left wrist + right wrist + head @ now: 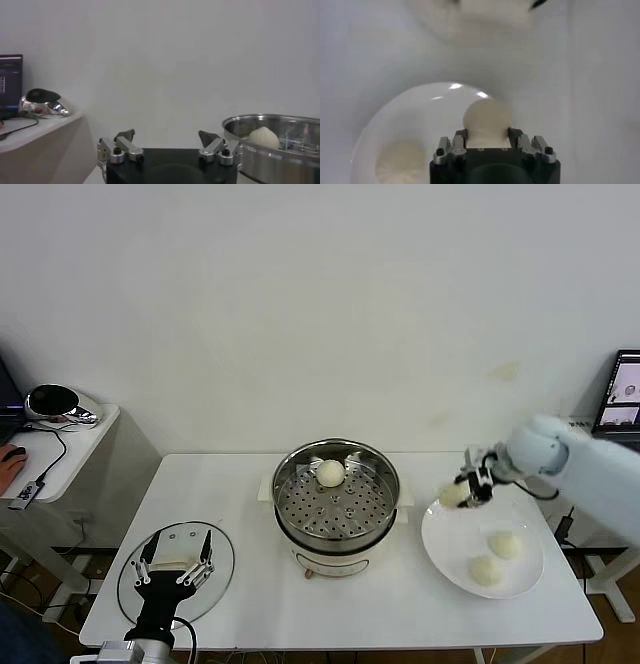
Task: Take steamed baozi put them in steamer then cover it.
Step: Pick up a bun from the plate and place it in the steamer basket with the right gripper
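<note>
I will release the baozi from my right gripper on the steamer tray (301, 497), next to the other baozi, towards the glass cover.
My right gripper (470, 487) is shut on a cream-white baozi (453, 495), held just above the left rim of the white plate (448, 556). In the right wrist view the fingers clamp both sides of this baozi (487, 117) over the plate (410, 125). Two more baozi (505, 545) (486, 570) lie on the plate. One baozi (330, 473) rests on the perforated tray of the steel steamer (283, 484) at the table's centre. The glass cover (225, 569) lies flat at front left. My left gripper (176, 556) hangs open over it, jaws wide (167, 135).
A side table (85, 439) at the left carries a shiny silver object (55, 402), a mouse and a cable. A laptop screen (622, 392) stands at the far right. The white wall is close behind the table.
</note>
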Controlling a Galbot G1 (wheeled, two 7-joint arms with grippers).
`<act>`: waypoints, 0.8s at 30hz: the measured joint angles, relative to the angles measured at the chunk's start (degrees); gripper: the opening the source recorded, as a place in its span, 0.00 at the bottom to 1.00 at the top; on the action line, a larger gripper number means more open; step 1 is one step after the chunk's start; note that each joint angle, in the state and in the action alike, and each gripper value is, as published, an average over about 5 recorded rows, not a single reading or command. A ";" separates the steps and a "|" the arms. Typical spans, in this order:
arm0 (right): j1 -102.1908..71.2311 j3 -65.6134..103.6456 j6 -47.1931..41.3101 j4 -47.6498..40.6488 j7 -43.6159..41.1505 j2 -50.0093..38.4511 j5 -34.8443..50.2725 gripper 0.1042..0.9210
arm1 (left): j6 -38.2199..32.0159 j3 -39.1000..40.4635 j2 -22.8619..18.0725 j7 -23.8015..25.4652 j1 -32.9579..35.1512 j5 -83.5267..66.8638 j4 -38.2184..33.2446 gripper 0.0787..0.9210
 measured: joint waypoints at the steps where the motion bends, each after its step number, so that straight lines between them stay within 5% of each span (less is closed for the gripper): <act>1: 2.14 -1.19 -0.74 0.78 0.37 0.46 1.59 0.52 | 0.00 0.01 0.05 -0.01 -0.07 -0.02 0.00 0.88; 13: 15.23 -11.33 -10.44 3.73 7.00 13.08 18.78 0.53 | 0.09 0.01 -0.08 -0.06 -0.33 -0.02 0.06 0.88; 24: 13.90 -15.26 -14.73 -0.46 9.70 26.61 23.68 0.53 | 0.38 -0.02 -0.69 -0.12 -1.18 -0.10 -0.24 0.88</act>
